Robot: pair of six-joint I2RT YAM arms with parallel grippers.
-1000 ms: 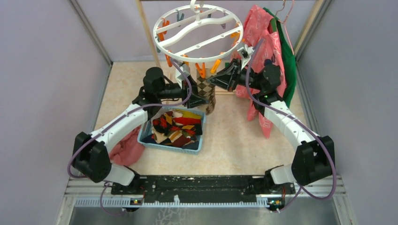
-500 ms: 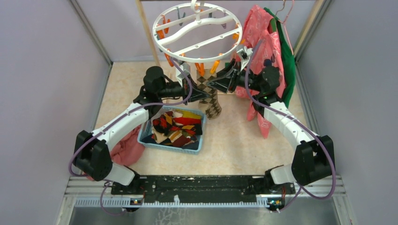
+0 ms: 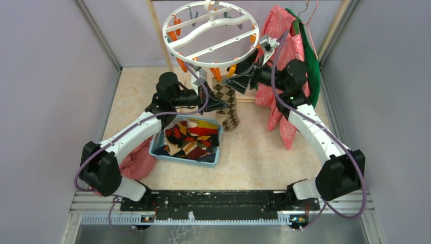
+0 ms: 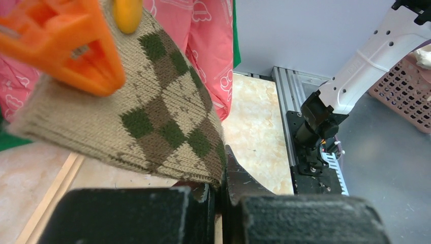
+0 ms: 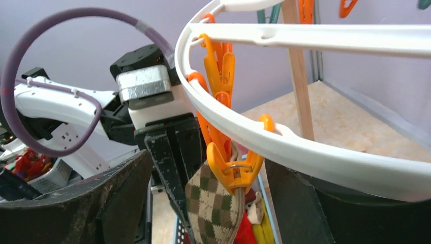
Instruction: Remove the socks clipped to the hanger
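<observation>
The orange clip is biting the top edge of the sock, so next my right gripper closes around the clip (image 5: 235,165) and squeezes it before my left gripper pulls the sock away.
The white ring hanger (image 3: 211,31) hangs at the back, with orange clips under its rim. One tan, brown and green argyle sock (image 3: 227,104) hangs from an orange clip (image 5: 234,170), which still bites its top edge. My left gripper (image 3: 222,105) is shut on the sock's side edge, about midway down, the cloth pinched between its black fingers (image 4: 264,203). My right gripper (image 3: 239,81) stands open just under the ring (image 5: 305,152), one finger on each side of that clip and touching neither clip nor sock. More socks (image 3: 190,134) lie in the blue basket.
The blue basket (image 3: 158,150) stands below the hanger between the arms. A pinkish-red cloth heap (image 3: 137,162) lies left of it. Pink and green garments (image 3: 284,51) hang at the back right behind the right arm. A wooden pole (image 3: 161,46) rises behind the ring.
The right gripper has opened and risen closer to the ring's rim. The left gripper has shut on the argyle sock. The ring has swung slightly left.
</observation>
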